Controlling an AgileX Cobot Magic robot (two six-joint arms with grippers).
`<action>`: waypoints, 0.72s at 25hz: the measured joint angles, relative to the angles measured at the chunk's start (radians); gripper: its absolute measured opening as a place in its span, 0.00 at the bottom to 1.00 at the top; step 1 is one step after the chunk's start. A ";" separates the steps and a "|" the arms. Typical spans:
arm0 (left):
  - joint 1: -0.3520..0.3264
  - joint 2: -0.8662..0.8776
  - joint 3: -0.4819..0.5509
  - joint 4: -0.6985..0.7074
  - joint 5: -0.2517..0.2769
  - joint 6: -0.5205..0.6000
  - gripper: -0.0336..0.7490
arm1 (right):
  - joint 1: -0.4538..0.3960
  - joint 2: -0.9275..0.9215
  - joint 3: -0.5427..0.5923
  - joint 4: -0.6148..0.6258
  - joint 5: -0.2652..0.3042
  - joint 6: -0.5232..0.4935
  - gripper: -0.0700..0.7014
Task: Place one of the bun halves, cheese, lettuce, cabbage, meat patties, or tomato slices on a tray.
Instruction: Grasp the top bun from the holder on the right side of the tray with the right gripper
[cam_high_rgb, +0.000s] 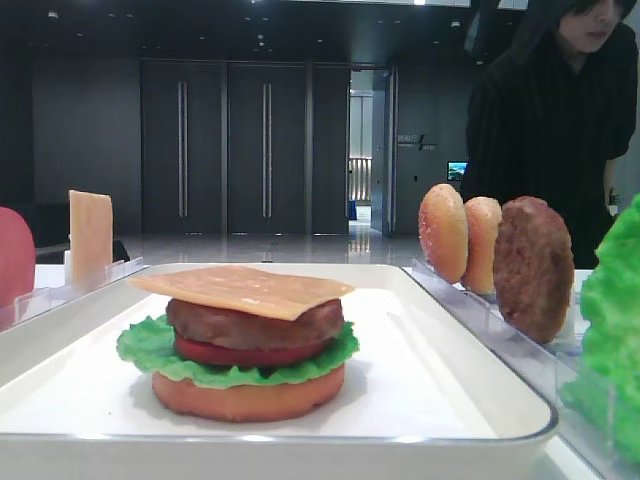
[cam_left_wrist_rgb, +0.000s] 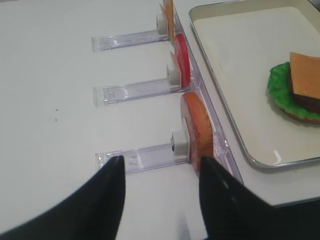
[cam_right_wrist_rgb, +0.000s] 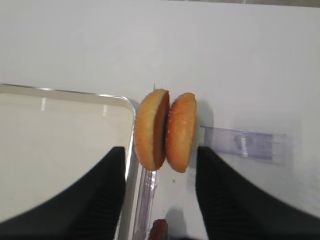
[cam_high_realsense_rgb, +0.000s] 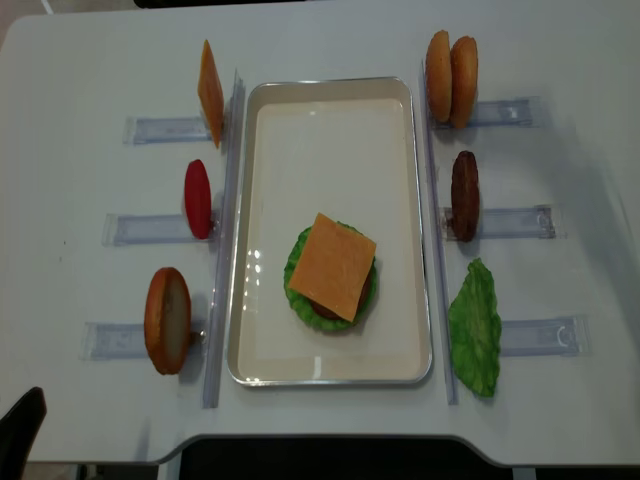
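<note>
My right gripper will close next on the upper edge (cam_high_realsense_rgb: 439, 62) (cam_right_wrist_rgb: 151, 129) of the golden bun half nearest the white tray, leaving the one beside it in the clear rack.
Two golden bun halves (cam_right_wrist_rgb: 150, 130) (cam_right_wrist_rgb: 181, 131) stand on edge side by side in a clear rack, just right of the white tray (cam_right_wrist_rgb: 65, 145). My right gripper (cam_right_wrist_rgb: 161, 150) is open over them. Its dark fingers (cam_right_wrist_rgb: 107, 195) are well above them, not touching. On the tray (cam_high_realsense_rgb: 330, 85) lies a stack topped by cheese (cam_high_realsense_rgb: 334, 265), over a meat patty (cam_high_rgb: 255, 325), a tomato slice (cam_high_rgb: 250, 353), lettuce (cam_high_rgb: 150, 345) and a flat bun (cam_high_rgb: 248, 395). My left gripper (cam_left_wrist_rgb: 162, 162) is open and empty beside the flat orange bun (cam_left_wrist_rgb: 196, 125) in the left rack.
The right rack also holds a meat patty (cam_high_realsense_rgb: 464, 195) and a lettuce leaf (cam_high_realsense_rgb: 475, 328). The left rack holds a cheese slice (cam_high_realsense_rgb: 210, 92) and a tomato slice (cam_high_realsense_rgb: 197, 198). Clear rack arms (cam_right_wrist_rgb: 240, 142) stick out over the white table. A person in black (cam_high_rgb: 560, 110) stands behind.
</note>
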 joint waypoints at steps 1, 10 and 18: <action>0.000 0.000 0.000 0.000 0.000 0.000 0.52 | 0.014 0.014 -0.005 -0.004 -0.002 0.010 0.50; 0.000 0.000 0.000 0.000 0.000 0.000 0.52 | 0.062 0.116 -0.010 -0.018 -0.045 0.025 0.50; 0.000 0.000 0.000 0.000 0.000 0.000 0.51 | 0.064 0.120 -0.010 -0.026 -0.085 0.046 0.51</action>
